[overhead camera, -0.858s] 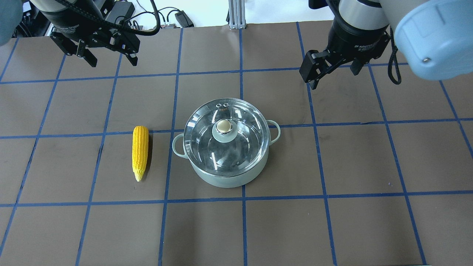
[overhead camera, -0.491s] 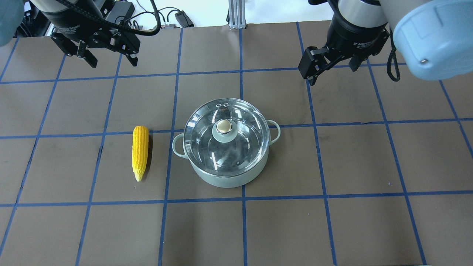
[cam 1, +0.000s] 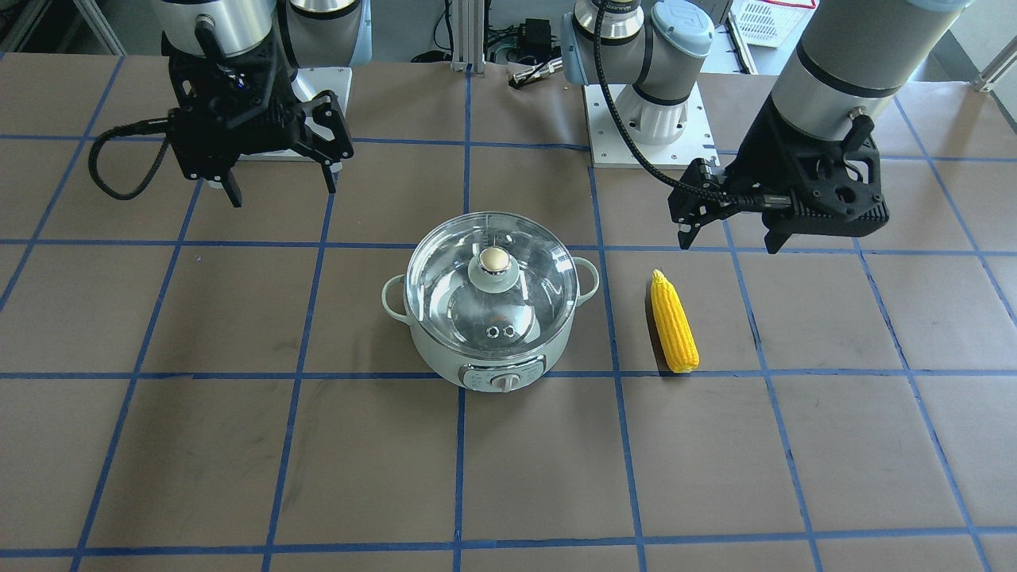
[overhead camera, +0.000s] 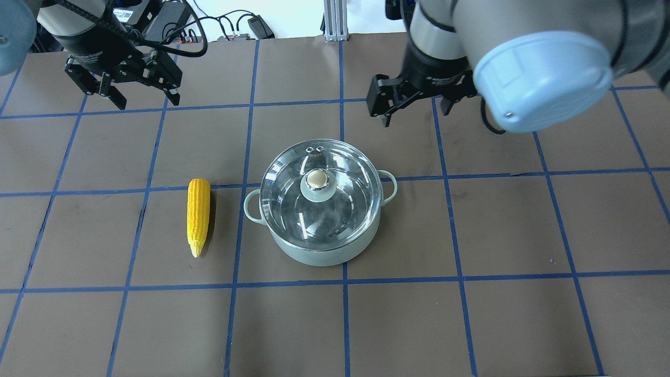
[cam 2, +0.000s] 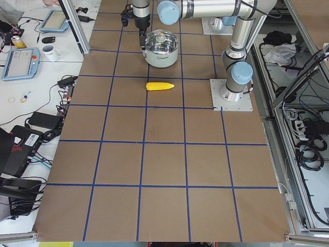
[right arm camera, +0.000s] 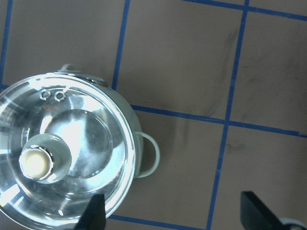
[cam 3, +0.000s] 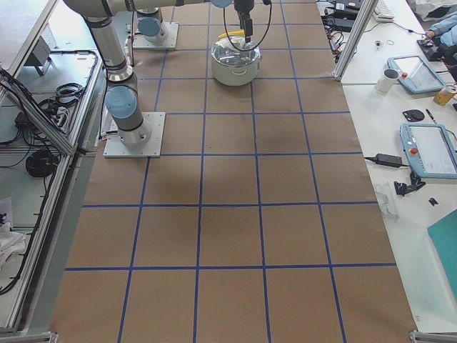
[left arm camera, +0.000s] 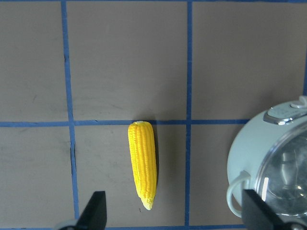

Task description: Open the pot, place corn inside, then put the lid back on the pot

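Note:
I need to close my right gripper on the beige knob [cam 1: 495, 260] [right arm camera: 37, 163] of the clear glass lid, because the pot has to be opened before the corn goes in.
The pale mint-green pot [overhead camera: 324, 254] stands mid-table with the clear glass lid [overhead camera: 348, 209] on it, its beige knob [overhead camera: 317, 180] in the centre. The yellow corn [overhead camera: 198, 215] lies flat on the table to the pot's left, apart from it. My left gripper [overhead camera: 145, 100] is open and empty, high and behind the corn; the left wrist view shows the corn [left arm camera: 143, 163] and the pot's edge [left arm camera: 249, 158] below it. My right gripper [overhead camera: 413, 112] is open and empty, behind and to the right of the pot. The right wrist view shows the lid [right arm camera: 91, 143] at lower left.
The table is brown paper with a blue tape grid [overhead camera: 343, 277]. The arms' base plates [cam 1: 651, 135] sit at the robot's side of the table. Cables and a metal post [overhead camera: 332, 21] lie beyond the far edge.
My right gripper has moved left, closer to the pot's far right side. My left gripper has shifted slightly left. Pot, lid and corn have not moved.

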Motion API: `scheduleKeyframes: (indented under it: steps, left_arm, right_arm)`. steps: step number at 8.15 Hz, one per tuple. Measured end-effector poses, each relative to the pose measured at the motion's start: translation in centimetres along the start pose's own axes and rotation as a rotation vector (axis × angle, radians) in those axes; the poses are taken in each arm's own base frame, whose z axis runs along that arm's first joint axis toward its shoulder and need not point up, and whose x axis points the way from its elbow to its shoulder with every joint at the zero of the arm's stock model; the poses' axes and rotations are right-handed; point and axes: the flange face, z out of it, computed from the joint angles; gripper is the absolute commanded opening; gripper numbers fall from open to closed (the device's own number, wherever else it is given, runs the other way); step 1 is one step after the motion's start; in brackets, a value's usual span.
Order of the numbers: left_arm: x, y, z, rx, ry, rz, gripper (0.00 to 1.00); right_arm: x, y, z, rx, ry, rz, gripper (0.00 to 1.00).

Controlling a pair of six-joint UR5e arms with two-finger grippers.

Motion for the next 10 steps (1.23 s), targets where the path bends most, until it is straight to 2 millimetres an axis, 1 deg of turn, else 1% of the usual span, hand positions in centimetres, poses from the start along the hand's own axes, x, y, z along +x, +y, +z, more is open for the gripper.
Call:
scheduleKeyframes:
  steps: [1,2,3,4,5,6,7,8,9,10]
  left_arm:
    - [-3.2,-1.3,2.3,0.002,0.001,-0.02,1.0]
    - [-6.4,-2.5,5.2,0.01,-0.001,-0.032,1.0]
    - [-8.6,-3.0,8.2,-0.008,0.003,-0.043,1.0]
    - [-9.6,-3.1,11.3,-0.047,0.014,-0.056,1.0]
    - [-10.0,-3.2,14.3,-0.095,0.03,-0.07,1.0]
    - [-10.2,-3.4,16.8,-0.141,0.044,-0.095,1.0]
    - [-10.2,-3.4,18.8,-0.183,0.053,-0.122,1.0]
    - [-10.2,-3.0,21.1,-0.228,0.062,-0.147,1.0]
    - [-10.1,-2.6,23.2,-0.268,0.071,-0.161,1.0]
    - [-9.8,-2.2,24.9,-0.298,0.092,-0.171,1.0]
  right_arm:
    - [-2.9,-0.6,1.6,0.009,-0.012,0.047,1.0]
    - [-6.1,-1.0,3.8,0.006,-0.022,0.101,1.0]
    - [-9.8,-0.6,6.0,-0.01,-0.025,0.127,1.0]
    - [-12.6,-0.1,7.9,-0.034,-0.023,0.154,1.0]
    - [-14.3,0.2,9.8,-0.065,-0.018,0.186,1.0]
    - [-15.3,0.2,11.3,-0.088,-0.019,0.207,1.0]
    - [-15.9,0.1,12.4,-0.097,-0.023,0.218,1.0]
    - [-16.1,0.2,13.6,-0.108,-0.021,0.225,0.94]
    - [-16.1,0.3,14.3,-0.115,-0.019,0.227,0.81]
    - [-16.2,0.3,14.7,-0.117,-0.017,0.226,0.45]
